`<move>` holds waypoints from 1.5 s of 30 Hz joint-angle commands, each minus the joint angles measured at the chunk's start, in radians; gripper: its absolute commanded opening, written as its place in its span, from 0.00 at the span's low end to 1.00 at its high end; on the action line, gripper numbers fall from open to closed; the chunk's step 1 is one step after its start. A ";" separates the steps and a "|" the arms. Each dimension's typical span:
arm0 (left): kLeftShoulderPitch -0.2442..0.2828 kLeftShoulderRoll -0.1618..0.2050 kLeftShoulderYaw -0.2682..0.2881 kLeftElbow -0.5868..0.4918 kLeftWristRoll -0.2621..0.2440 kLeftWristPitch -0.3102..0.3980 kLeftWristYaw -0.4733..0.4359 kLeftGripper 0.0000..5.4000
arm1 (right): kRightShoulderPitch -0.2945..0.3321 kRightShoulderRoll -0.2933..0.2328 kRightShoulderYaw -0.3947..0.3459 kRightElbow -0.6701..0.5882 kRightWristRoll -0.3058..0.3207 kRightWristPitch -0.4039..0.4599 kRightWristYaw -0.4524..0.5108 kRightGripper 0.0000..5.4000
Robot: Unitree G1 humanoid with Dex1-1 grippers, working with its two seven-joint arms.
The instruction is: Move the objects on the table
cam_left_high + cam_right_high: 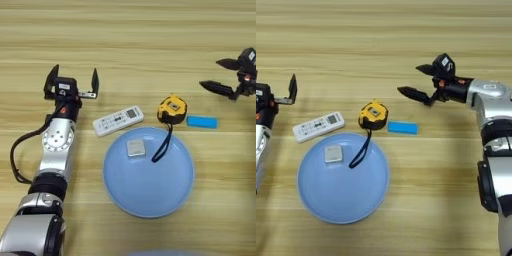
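Next, I move my right gripper to the small blue bar and close it on the bar's end [211, 123] that is farthest from the yellow-and-black tape measure.
A slim white remote control [118, 120] lies on the wooden table [140, 45], just above the left rim of the plate. A small bright-blue bar [402, 128] lies flat to the right of the tape measure. My left gripper [71, 81] stands open up and to the left of the remote, with nothing between its fingers. My right gripper [416, 80] is open too, hovering above and slightly right of the blue bar, empty.
A round pale-blue plate [150, 197] sits at centre front with a small grey square tile [135, 148] on it. A yellow-and-black tape measure [172, 109] stands at the plate's far rim, its black strap trailing onto the plate.
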State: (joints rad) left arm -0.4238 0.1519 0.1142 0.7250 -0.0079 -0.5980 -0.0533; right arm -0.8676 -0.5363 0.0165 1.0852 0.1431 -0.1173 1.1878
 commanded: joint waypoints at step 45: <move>0.004 0.000 0.002 -0.029 -0.010 0.010 -0.025 1.00 | 0.065 0.066 0.214 0.189 -0.363 -0.072 -0.037 0.72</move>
State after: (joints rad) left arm -0.4233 0.1487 0.1149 0.7051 -0.0081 -0.5978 -0.0726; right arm -0.8483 -0.4855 0.2009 1.2516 -0.1815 -0.2248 1.1517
